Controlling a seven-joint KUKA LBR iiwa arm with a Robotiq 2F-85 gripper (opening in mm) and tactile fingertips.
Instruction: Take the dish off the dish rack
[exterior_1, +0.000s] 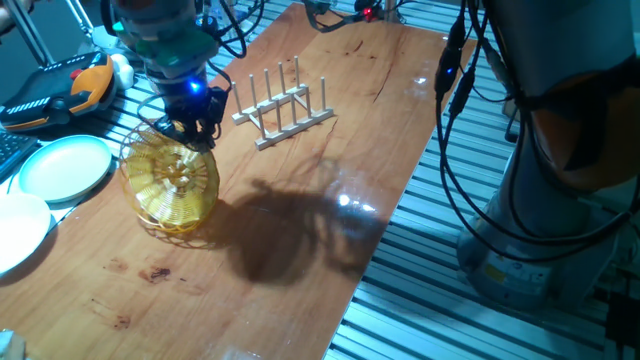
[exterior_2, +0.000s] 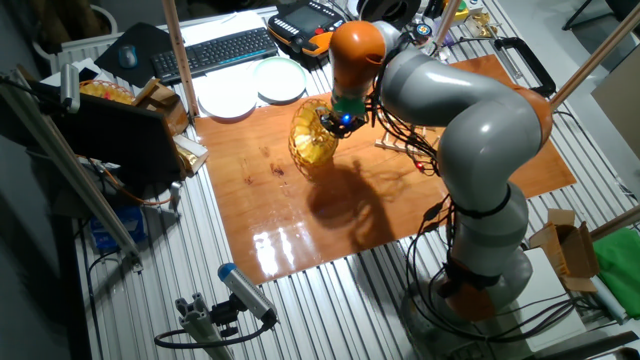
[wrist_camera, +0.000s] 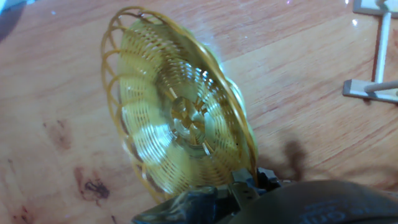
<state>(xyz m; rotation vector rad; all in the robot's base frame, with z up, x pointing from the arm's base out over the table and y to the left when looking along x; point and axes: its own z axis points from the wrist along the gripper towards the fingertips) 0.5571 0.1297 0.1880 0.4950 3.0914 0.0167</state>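
My gripper is going to release the dish on the table (exterior_1: 165, 206) (wrist_camera: 175, 111) between the pale green plate and the dish rack.
The dish (exterior_1: 170, 182) is a round yellow woven wicker plate with a scalloped rim. It hangs on edge from my gripper (exterior_1: 190, 128), which is shut on its upper rim, left of the dish rack and with its lower edge at or just above the table. It also shows in the other fixed view (exterior_2: 311, 138) and fills the hand view (wrist_camera: 177, 118), where my fingers (wrist_camera: 249, 180) pinch the rim. The dish rack (exterior_1: 283, 103) is a small light wooden rack with upright pegs, and it stands with nothing in it. Its base shows in the hand view (wrist_camera: 373, 87).
A pale green plate (exterior_1: 65, 165) and a white plate (exterior_1: 18, 230) lie at the table's left edge. An orange-and-black pendant (exterior_1: 60, 90) lies behind them. A keyboard (exterior_2: 215, 50) sits beyond the table. The arm's base (exterior_2: 480, 270) stands by the table's side.
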